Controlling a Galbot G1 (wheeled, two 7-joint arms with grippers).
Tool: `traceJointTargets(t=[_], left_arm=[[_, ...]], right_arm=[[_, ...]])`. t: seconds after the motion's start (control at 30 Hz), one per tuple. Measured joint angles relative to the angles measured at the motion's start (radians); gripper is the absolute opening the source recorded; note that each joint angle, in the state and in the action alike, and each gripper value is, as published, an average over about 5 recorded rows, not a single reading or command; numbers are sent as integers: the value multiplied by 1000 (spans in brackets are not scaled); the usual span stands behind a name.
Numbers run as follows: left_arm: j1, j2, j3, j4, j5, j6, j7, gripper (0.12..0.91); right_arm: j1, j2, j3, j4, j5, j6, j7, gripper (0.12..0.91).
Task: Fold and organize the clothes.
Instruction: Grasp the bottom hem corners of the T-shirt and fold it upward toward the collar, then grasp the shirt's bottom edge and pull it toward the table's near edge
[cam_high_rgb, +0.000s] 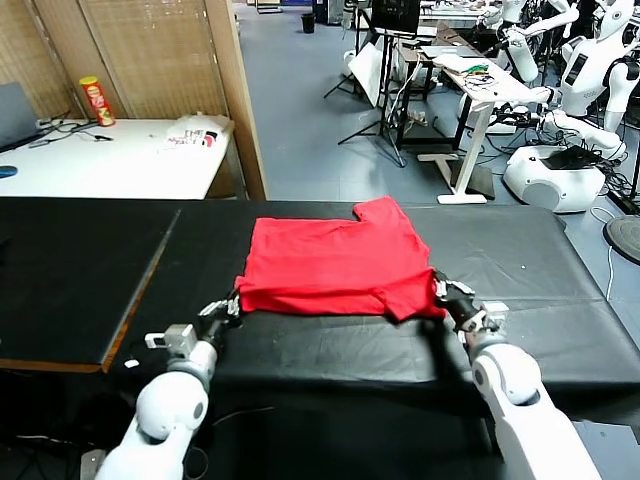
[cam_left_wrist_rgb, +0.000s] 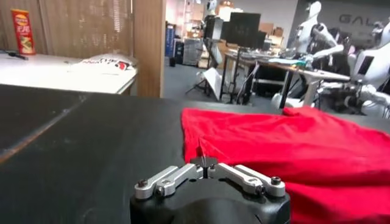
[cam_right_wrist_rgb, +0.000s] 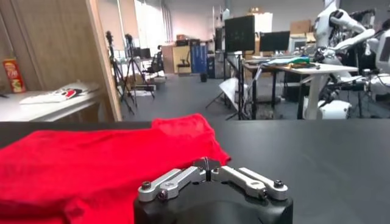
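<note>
The red T-shirt's far side lies at the table's far edge, so my left gripper and my right gripper will regrip its near corners (cam_high_rgb: 249, 299) and drag it closer.
The clothes are one bright red T-shirt (cam_high_rgb: 335, 260), folded into a rough rectangle on the black table (cam_high_rgb: 560, 280), with one sleeve pointing to the far side. My left gripper (cam_high_rgb: 228, 308) sits low at the shirt's near left corner. In the left wrist view that gripper (cam_left_wrist_rgb: 207, 161) is shut, and a pinch of the red T-shirt (cam_left_wrist_rgb: 292, 146) runs into its tips. My right gripper (cam_high_rgb: 447, 292) is at the near right corner. In the right wrist view this gripper (cam_right_wrist_rgb: 207, 163) has its tips together on the hem of the T-shirt (cam_right_wrist_rgb: 91, 164).
The black table has a seam (cam_high_rgb: 150, 270) left of the shirt and its front edge lies just behind both wrists. Beyond it stand a white table (cam_high_rgb: 100, 165) with a crisp can (cam_high_rgb: 97, 100), a wooden partition (cam_high_rgb: 235, 90), desks and other robots (cam_high_rgb: 585, 70).
</note>
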Motion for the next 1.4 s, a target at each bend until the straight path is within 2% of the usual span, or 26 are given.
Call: traceJointTargets(t=[0.07, 0.3, 0.4, 0.43, 0.47, 0.63, 0.77, 0.87, 0.93, 1.07, 1.1, 1.17, 1.2, 1.3, 1.4], left_arm=[[-13, 0, 3, 12, -1, 4, -5, 208], [-23, -2, 3, 19, -5, 15, -7, 554], [-11, -2, 2, 9, -3, 21, -4, 712], [-6, -2, 1, 4, -3, 24, -2, 763], [0, -2, 1, 0, -3, 27, 2, 781], [30, -1, 0, -13, -15, 44, 20, 797], [39, -1, -8, -8, -46, 55, 24, 798], [37, -1, -16, 0, -70, 60, 24, 779], [33, -1, -19, 7, -80, 61, 24, 729], [30, -1, -22, 16, -110, 58, 36, 539], [30, -1, -23, 16, -117, 57, 41, 472], [30, -1, -22, 17, -125, 56, 47, 372], [30, -2, -21, 17, -123, 56, 48, 304], [34, -2, -18, 12, -102, 56, 48, 169], [48, 6, -15, -2, -49, 56, 47, 127]], right_arm=[[-16, -13, 7, 20, 4, -24, -5, 325], [-128, -65, 43, 145, 13, -79, 11, 707], [-178, -74, 60, 177, 5, -87, 12, 783], [-193, -75, 64, 181, 3, -89, 11, 791], [-205, -75, 67, 183, -1, -90, 9, 793], [-241, -70, 69, 188, -15, -89, 4, 793], [-249, -67, 67, 194, -24, -87, 3, 688], [-253, -67, 66, 195, -30, -85, 4, 530], [-254, -66, 65, 195, -32, -84, 5, 413], [-259, -65, 66, 201, -33, -85, 19, 221], [-262, -65, 68, 205, -32, -86, 26, 179], [-270, -65, 72, 216, -27, -88, 40, 132], [-275, -66, 75, 224, -24, -90, 47, 124], [-296, -69, 84, 259, -13, -104, 69, 126], [-330, -69, 96, 309, -9, -132, 94, 126]])
